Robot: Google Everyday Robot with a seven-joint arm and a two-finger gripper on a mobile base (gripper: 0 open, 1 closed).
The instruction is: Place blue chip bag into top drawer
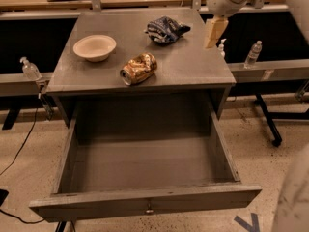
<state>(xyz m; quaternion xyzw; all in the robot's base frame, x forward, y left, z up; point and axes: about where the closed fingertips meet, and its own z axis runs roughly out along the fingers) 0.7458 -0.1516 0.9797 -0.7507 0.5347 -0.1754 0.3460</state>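
The middle of the blue chip bag [168, 29], behind the crumpled gold-brown chip bag, is next for my gripper to go to and close on.
The blue chip bag [166, 30], dark blue and crumpled with white markings, lies at the back right of the grey cabinet top [193, 64]. The top drawer [145, 204] is pulled wide out below, with nothing in it and a small metal knob at the middle of its front panel. My gripper [213, 33] hangs from the white arm at the upper right. It is above the cabinet's right edge, a short way to the right of the bag and apart from it. It holds nothing that I can see.
A crumpled gold-brown chip bag lies mid-top, in front of the blue chip bag. A cream bowl [94, 47] sits at the left. A water bottle and a pump bottle stand on the rail at the right, a dispenser bottle [30, 69] at the left. A table leg [268, 120] stands on the floor to the right.
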